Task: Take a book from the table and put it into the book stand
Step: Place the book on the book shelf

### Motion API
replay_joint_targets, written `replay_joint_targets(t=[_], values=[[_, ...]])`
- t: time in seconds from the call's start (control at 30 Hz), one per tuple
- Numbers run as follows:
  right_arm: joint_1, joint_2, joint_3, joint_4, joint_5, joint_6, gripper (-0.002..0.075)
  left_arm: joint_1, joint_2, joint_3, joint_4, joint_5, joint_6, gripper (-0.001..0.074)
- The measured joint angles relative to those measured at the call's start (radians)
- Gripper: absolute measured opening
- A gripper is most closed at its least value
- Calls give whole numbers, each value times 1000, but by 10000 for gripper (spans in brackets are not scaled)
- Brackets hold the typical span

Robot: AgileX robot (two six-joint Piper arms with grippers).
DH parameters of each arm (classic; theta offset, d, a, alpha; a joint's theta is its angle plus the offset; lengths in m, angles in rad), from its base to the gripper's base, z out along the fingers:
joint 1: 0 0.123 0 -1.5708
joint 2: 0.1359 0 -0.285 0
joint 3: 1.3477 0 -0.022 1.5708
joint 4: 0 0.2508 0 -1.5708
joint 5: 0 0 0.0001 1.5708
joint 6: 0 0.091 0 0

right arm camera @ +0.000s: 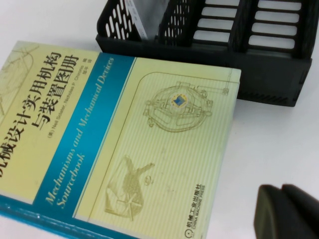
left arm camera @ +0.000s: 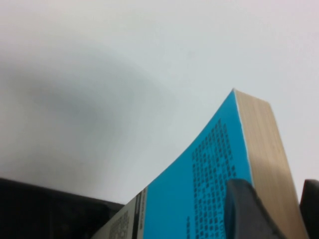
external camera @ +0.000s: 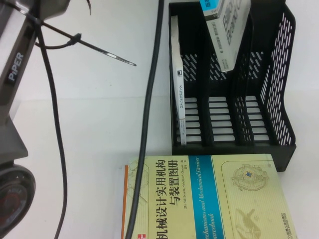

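Observation:
My left gripper should set the book down in the middle compartment point(external camera: 216, 138), resting it against the divider that is nearest the white-spined book.
The book point(external camera: 227, 30), blue above and grey below, hangs tilted at the top of the high view. Its lower end dips into the middle compartment of the black book stand point(external camera: 284, 99), well above the slotted base. My left gripper point(left arm camera: 274, 209) is out of the high view. In the left wrist view it is shut on the book point(left arm camera: 209, 189), with one dark finger point(left arm camera: 244, 214) on the blue cover. My right gripper point(right arm camera: 281, 191) is shut and empty, low over the white table point(external camera: 99, 114) beside the yellow book.
A thin white-spined book point(external camera: 178, 84) stands in the stand's left compartment. A large pale yellow book with a teal stripe point(external camera: 209, 199) lies flat just before the stand point(right arm camera: 269, 74). A black cable point(external camera: 149, 99) hangs across the middle.

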State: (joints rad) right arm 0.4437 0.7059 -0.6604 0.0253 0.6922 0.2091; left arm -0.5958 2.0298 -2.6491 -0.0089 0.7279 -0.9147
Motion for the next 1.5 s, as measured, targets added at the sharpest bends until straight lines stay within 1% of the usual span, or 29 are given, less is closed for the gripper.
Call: replay_joint_targets(t=[0.2, 0.53, 0.87, 1.1, 1.5], values=[[0, 0, 0, 0, 0, 0, -3, 0, 35, 0, 64, 18, -46, 190], [0, 0, 0, 0, 0, 0, -3, 0, 86, 0, 82, 41, -99, 190], [0, 8, 0, 0, -6, 0, -3, -51, 146, 0, 146, 48, -114, 190], [0, 23, 0, 0, -6, 0, -3, -53, 198, 0, 193, 86, -114, 190], [0, 25, 0, 0, -25, -14, -3, -55, 276, 0, 198, 80, -168, 190]])
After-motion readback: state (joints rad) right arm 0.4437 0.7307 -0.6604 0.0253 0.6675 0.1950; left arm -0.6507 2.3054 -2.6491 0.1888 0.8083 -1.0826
